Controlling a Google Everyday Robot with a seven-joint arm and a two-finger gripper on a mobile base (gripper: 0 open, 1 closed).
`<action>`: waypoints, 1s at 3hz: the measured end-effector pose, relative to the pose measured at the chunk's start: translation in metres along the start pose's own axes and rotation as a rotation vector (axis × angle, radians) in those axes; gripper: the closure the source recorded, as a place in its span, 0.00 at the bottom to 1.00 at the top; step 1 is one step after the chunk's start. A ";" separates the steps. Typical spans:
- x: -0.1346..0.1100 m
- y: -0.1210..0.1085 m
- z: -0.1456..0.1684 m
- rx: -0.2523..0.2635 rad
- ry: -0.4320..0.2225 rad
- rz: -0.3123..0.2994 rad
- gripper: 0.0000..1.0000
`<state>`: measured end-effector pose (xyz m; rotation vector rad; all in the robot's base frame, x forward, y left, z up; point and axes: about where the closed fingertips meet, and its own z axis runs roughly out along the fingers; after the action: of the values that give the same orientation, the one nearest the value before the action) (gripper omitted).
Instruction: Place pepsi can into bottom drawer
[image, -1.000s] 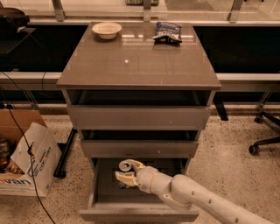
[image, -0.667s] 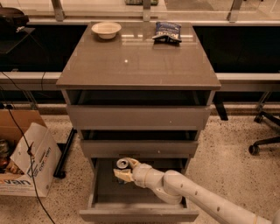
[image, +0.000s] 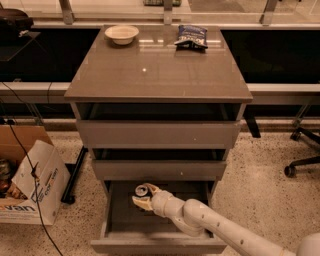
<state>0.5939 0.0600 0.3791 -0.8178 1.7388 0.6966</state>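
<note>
Next, my gripper lets go of the pepsi can on the bottom drawer's inside (image: 149, 209), close to its middle and slightly toward the cardboard box.
The pepsi can (image: 141, 189), dark with a silver top, is inside the open bottom drawer (image: 150, 244) near its back left. My gripper (image: 142, 195) reaches into the drawer from the lower right. Its cream fingers (image: 142, 203) sit on either side of the can and hold it just above the drawer floor. The white arm (image: 220, 227) crosses the drawer's front right corner. The can's lower body is hidden behind the fingers.
The two shallower drawers (image: 159, 134) above are slightly open. A white bowl (image: 122, 34) and a dark-blue snack bag (image: 191, 36) lie on the cabinet top (image: 160, 75). A cardboard box (image: 30, 180) and cables stand at the left, and a chair base (image: 300, 162) at the right.
The gripper with the can has moved a little to the left and deeper into the bottom drawer. Nothing else has moved.
</note>
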 end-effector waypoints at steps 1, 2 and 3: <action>0.029 -0.010 0.011 0.031 0.029 -0.047 1.00; 0.059 -0.020 0.021 0.053 0.052 -0.065 1.00; 0.087 -0.028 0.029 0.068 0.050 -0.043 1.00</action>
<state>0.6134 0.0493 0.2855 -0.8300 1.7745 0.5896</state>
